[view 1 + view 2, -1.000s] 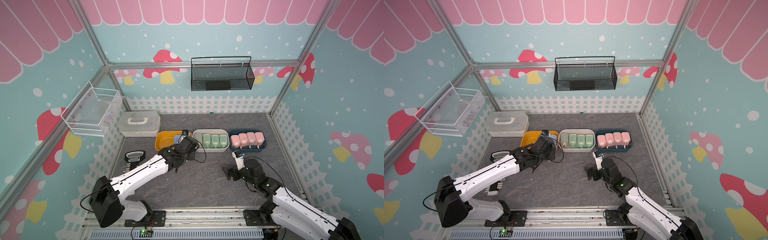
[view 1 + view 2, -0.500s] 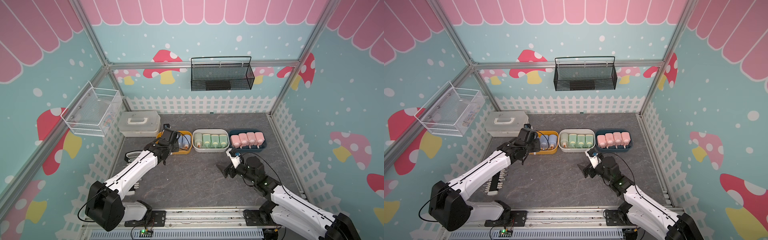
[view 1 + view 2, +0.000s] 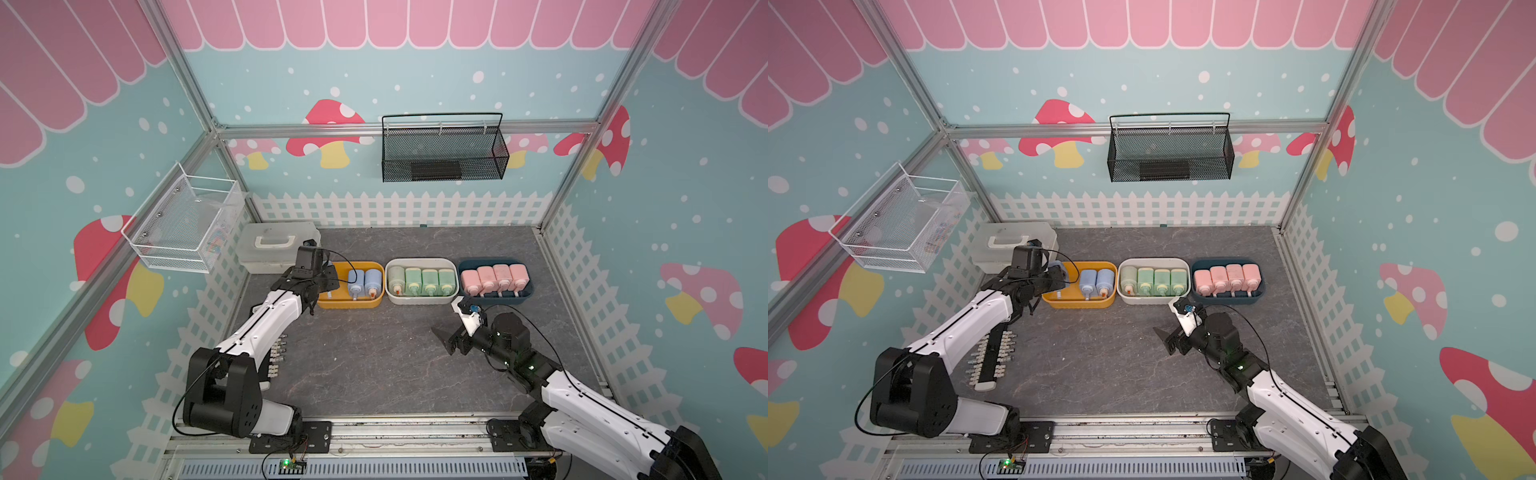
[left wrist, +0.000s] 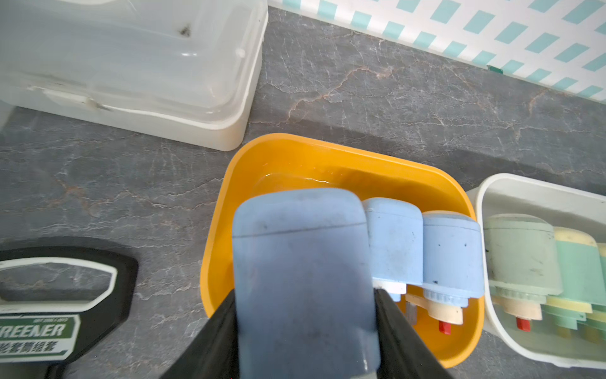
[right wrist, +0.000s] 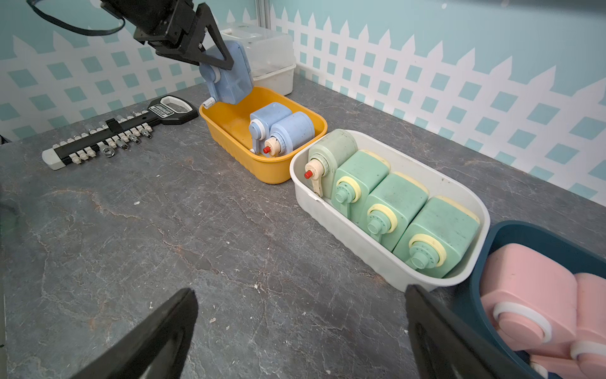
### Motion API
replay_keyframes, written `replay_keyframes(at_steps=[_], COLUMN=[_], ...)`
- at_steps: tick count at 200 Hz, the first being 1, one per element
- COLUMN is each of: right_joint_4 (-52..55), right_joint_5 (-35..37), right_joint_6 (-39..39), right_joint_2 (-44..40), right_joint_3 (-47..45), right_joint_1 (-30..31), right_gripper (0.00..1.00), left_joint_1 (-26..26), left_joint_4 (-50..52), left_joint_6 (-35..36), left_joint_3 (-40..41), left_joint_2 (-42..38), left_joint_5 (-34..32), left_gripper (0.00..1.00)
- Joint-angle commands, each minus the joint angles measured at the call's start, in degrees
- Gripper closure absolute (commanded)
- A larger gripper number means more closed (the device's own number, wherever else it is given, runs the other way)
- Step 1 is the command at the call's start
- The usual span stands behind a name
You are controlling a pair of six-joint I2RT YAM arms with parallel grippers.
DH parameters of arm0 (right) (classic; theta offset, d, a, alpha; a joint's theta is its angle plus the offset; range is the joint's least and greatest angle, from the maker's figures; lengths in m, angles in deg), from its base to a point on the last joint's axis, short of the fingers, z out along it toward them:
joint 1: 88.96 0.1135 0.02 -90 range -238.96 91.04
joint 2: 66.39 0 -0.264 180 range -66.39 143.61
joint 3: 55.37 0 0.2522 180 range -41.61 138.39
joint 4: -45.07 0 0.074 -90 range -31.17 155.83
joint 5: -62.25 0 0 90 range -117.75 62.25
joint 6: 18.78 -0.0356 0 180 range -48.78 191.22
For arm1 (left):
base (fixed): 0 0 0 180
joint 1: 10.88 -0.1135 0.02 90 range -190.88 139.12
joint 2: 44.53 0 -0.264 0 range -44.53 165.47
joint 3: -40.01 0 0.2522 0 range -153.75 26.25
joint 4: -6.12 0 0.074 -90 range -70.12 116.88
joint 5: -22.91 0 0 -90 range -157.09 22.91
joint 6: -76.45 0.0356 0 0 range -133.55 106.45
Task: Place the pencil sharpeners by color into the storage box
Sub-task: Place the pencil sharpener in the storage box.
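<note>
The robot's left gripper should release the blue pencil sharpener in the yellow storage box's empty part (image 3: 341,285) (image 4: 337,235), next to its blue neighbours.
My left gripper (image 4: 304,292) is shut on a blue pencil sharpener (image 4: 300,256) and holds it tilted just above the left end of the yellow storage box (image 3: 349,305). Seen from the right wrist, that held sharpener (image 5: 229,75) hangs over the yellow box's rim (image 5: 272,170). Two blue sharpeners (image 3: 365,280) lie in the box's right half. Several green sharpeners (image 3: 422,280) fill the white box (image 3: 417,301), and several pink sharpeners (image 3: 494,276) fill the dark blue box (image 3: 496,296). My right gripper (image 5: 300,292) is open and empty over bare table in front of those two boxes.
A black-and-white socket bar (image 3: 992,357) lies at the left under my left arm. A translucent lidded case (image 3: 276,247) stands behind the yellow box. A black mesh basket (image 3: 442,153) hangs on the back wall and a white wire basket (image 3: 183,224) on the left wall.
My left gripper has carried the blue sharpener leftward, from near the yellow and white boxes' junction to the yellow box's left end. The right gripper shifted slightly left and stayed open.
</note>
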Motion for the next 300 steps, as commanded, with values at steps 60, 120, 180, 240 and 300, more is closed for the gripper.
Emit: replay_keyframes(at_steps=[60, 120, 180, 240, 300], right_joint_4=[0.2, 0.9, 1.1, 1.4, 2.3], right_joint_5=[0.8, 0.3, 0.3, 0.0, -0.1], right_joint_6=[0.6, 1.4, 1.9, 1.8, 1.9], right_joint_2=[-1.7, -2.3, -2.1, -1.9, -2.4], right_joint_3=[0.0, 0.0, -0.1, 0.1, 0.3], right_joint_1=[-0.2, -0.2, -0.2, -0.2, -0.3], right_gripper=[0.01, 0.01, 0.01, 0.01, 0.01], left_joint_1=[-3.0, -3.6, -3.6, -3.6, -3.7], left_joint_4=[-9.0, -9.4, -9.7, -7.1, -5.1], left_joint_6=[0.9, 3.9, 4.9, 7.0, 7.6], left_joint_3=[-0.2, -0.5, -0.3, -1.1, -2.9], left_joint_2=[7.0, 10.9, 12.4, 13.2, 14.9], left_joint_5=[7.7, 11.3, 11.6, 12.6, 13.2], left_gripper=[1.00, 1.00, 0.81, 0.56, 0.31])
